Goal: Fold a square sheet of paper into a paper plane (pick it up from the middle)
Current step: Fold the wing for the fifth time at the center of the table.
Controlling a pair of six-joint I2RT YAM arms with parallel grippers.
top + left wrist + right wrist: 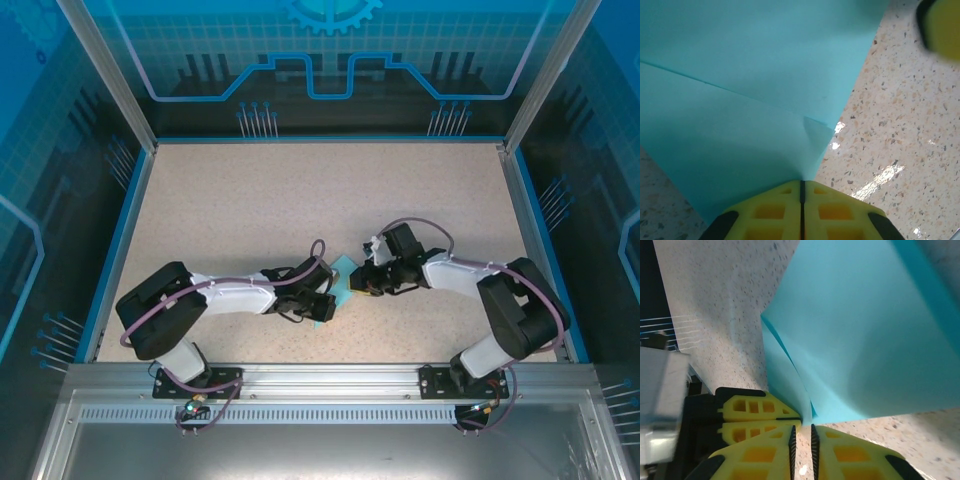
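Note:
Next, my right gripper pins the paper's fold before my left gripper, which is busy pinning it now, takes the paper's opposite edge (pixel 676 184).
The light-blue sheet of paper (pixel 343 274) lies folded on the table between my two grippers at the table's middle front. A crease runs across the paper (pixel 740 100) in the left wrist view. My left gripper (pixel 801 184) is shut on the paper's lower edge, its yellow jaws pressed together. In the right wrist view the paper (pixel 865 340) bulges upward, with the left fingers (pixel 757 412) pinching its fold. My right gripper (pixel 801 429) stands with a narrow gap that shows bare table, and the paper's edge ends just at its fingertips. From above, the left gripper (pixel 328 300) and right gripper (pixel 360 282) nearly touch.
The speckled beige table (pixel 300 200) is ringed by a blue rim (pixel 118 240) and clear enclosure walls. An aluminium rail (pixel 320 378) carries both arm bases along the near edge. A blurred yellow right finger (pixel 942 25) shows at the top right of the left wrist view.

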